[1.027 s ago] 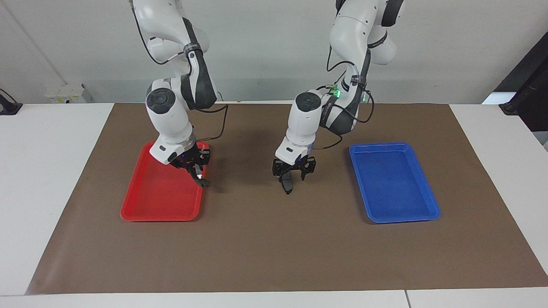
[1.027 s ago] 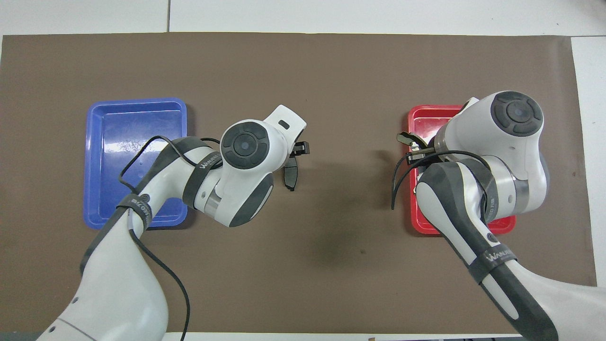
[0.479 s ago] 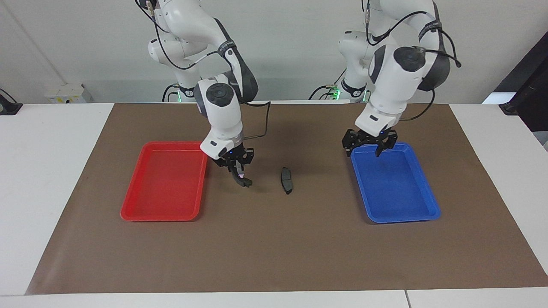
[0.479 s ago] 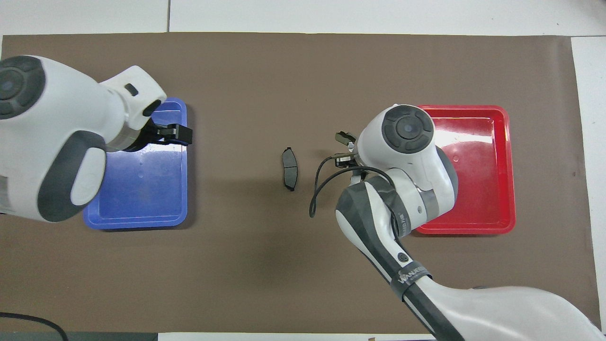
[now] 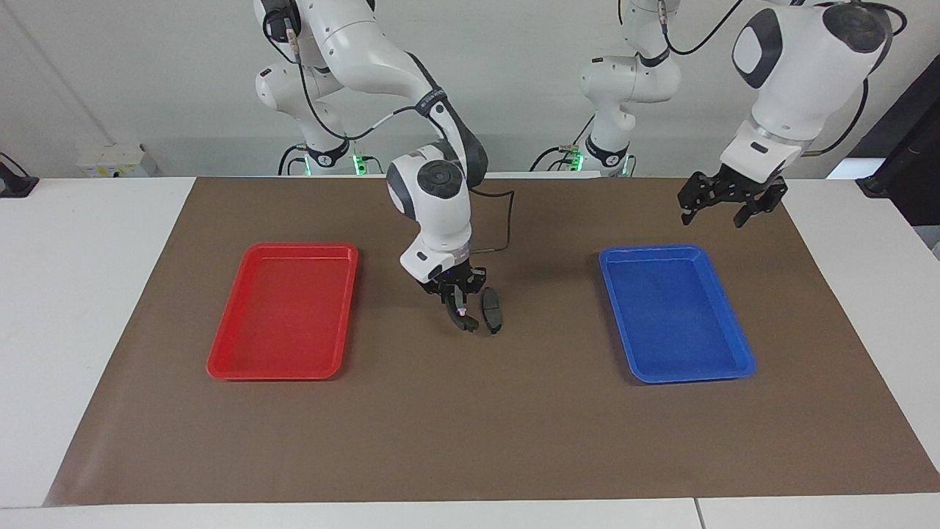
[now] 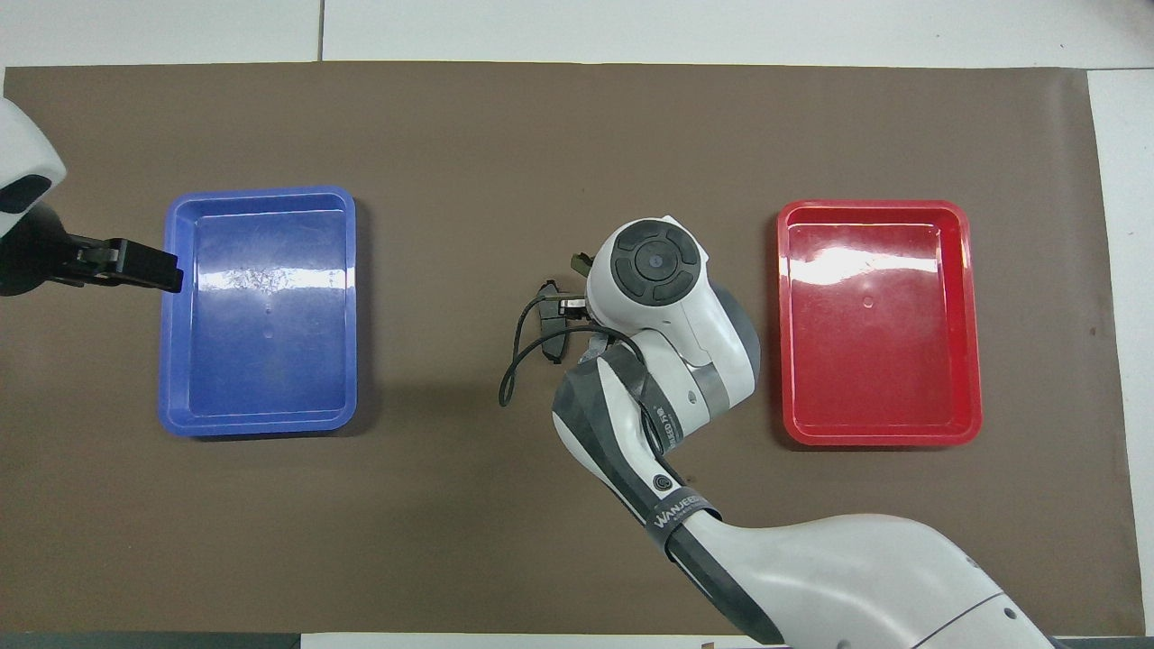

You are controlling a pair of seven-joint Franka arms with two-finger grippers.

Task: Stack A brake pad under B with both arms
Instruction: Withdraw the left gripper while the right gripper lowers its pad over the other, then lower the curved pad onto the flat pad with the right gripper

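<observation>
The robot's right gripper needs to release brake pad B on top of the dark grey A brake pad (image 6: pixel 559 326) between the trays.
The short plain dark grey A brake pad (image 5: pixel 490 309) lies on the brown mat midway between the two trays, and it also shows in the overhead view (image 6: pixel 552 335). My right gripper (image 5: pixel 457 303) hangs low just beside it, toward the red tray. It is shut on brake pad B (image 5: pixel 467 323), a dark pad with a pale patch that points down at the mat. I cannot tell if B touches the mat. In the overhead view the right wrist hides most of B (image 6: pixel 581 263). My left gripper (image 5: pixel 723 207) is open and empty, raised high near the blue tray's corner.
A red tray (image 5: pixel 220 366) lies toward the right arm's end of the mat. A blue tray (image 5: pixel 738 364) lies toward the left arm's end. The brown mat (image 5: pixel 470 426) covers the white table.
My left gripper let go of pad A on the mat, then rose and drew away past the blue tray. My right gripper carried B from the red tray's edge to beside A.
</observation>
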